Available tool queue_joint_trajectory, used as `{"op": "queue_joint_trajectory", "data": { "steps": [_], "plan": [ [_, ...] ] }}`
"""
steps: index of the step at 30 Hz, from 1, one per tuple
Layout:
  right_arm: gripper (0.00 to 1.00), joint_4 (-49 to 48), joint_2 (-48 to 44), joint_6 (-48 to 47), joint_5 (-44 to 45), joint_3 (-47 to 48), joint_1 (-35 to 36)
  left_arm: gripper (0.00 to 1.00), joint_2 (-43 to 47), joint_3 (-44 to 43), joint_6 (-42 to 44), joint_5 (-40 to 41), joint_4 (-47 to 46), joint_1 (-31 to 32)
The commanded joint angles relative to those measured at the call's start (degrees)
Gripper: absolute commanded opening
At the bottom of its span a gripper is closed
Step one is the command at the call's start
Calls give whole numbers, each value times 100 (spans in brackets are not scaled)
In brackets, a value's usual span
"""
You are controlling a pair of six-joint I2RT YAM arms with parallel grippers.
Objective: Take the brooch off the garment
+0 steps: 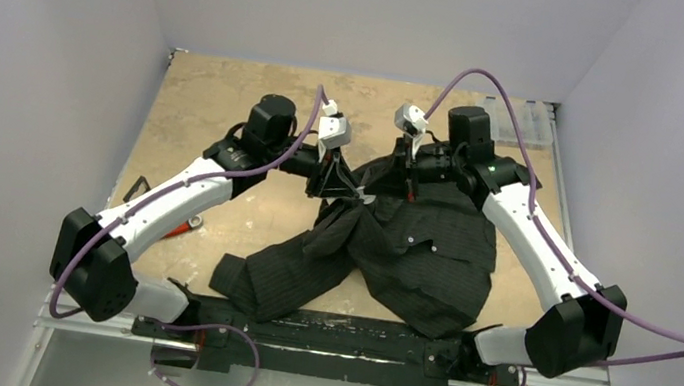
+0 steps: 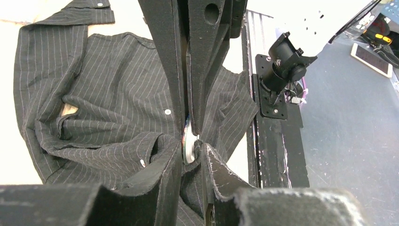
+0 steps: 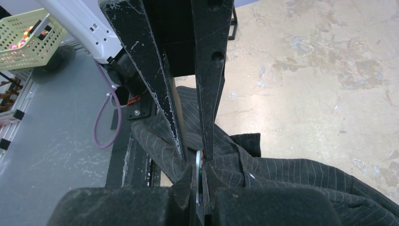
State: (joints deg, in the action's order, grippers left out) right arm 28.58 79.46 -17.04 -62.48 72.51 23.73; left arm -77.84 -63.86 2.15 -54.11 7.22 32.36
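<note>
The brooch sits deep between my right gripper's fingers, so next my left gripper steadies it while my right gripper takes the brooch by its edge point(image 3: 199, 199) with the fingertips.
The garment point(image 1: 410, 253), a black pinstriped shirt, lies mid-table with its collar part lifted between both grippers. The brooch point(image 2: 188, 145), a grey-silver disc seen edge-on, also shows in the right wrist view point(image 3: 199, 170). My left gripper point(image 2: 193, 150) is shut on a fold of the garment, the disc pressed against one finger. In the top view it is left of the lifted cloth point(image 1: 344, 188). My right gripper point(image 3: 200, 173) is shut on the disc itself. It comes from the right point(image 1: 407, 187), and its fingers point(image 2: 207, 70) reach down onto the disc's top edge.
A clear plastic box point(image 1: 526, 123) stands at the back right. A red-handled tool point(image 1: 180, 227) lies by the left arm. The black base rail point(image 1: 338, 339) runs along the near table edge. A green basket point(image 3: 28, 40) is off the table.
</note>
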Motion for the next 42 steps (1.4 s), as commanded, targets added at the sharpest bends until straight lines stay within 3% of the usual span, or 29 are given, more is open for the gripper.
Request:
{"op": "queue_joint_trajectory", "data": {
  "steps": [1, 5, 9, 13, 16, 17, 19, 23, 26, 28, 31, 34, 42],
  "plan": [
    [0, 38, -189, -226, -247, 316, 42, 22, -33, 46, 84, -162, -122, 41],
    [0, 66, -185, -258, -265, 342, 42, 24, -53, 77, 60, -83, -127, 39],
    [0, 78, -179, -268, -329, 348, 39, 17, -128, 10, -26, -94, -186, 53],
    [0, 69, -209, -334, -394, 347, 49, 0, -219, -105, -165, -91, -196, 57],
    [0, 11, -250, -349, -401, 306, 53, 0, -195, -66, -602, -41, -349, 36],
    [10, -4, -257, -333, -372, 300, 48, 0, -165, 0, -760, -28, -511, 15],
    [44, -103, -256, -105, -396, 288, 28, 0, -87, 167, -1168, 16, -956, -66],
    [63, 33, -417, -54, -224, 151, -280, 0, -56, 418, -2007, -157, -1645, -301],
    [62, -140, -731, 92, 11, -259, -363, 0, -5, 553, -2470, -364, -2216, -408],
    [59, -705, -957, 730, 66, -646, -389, 0, 48, 563, -2700, -333, -2315, -457],
    [57, -2384, -1221, 2318, 260, -1257, -402, 0, 42, 693, -3486, -277, -2980, -588],
    [54, -3901, -1236, 3727, 439, -1792, -401, 0, 32, 737, -3694, -292, -3174, -625],
    [38, -4376, -1007, 3975, 540, -1849, -396, 0, 8, 804, -3841, -554, -3479, -626]
  ]
}}
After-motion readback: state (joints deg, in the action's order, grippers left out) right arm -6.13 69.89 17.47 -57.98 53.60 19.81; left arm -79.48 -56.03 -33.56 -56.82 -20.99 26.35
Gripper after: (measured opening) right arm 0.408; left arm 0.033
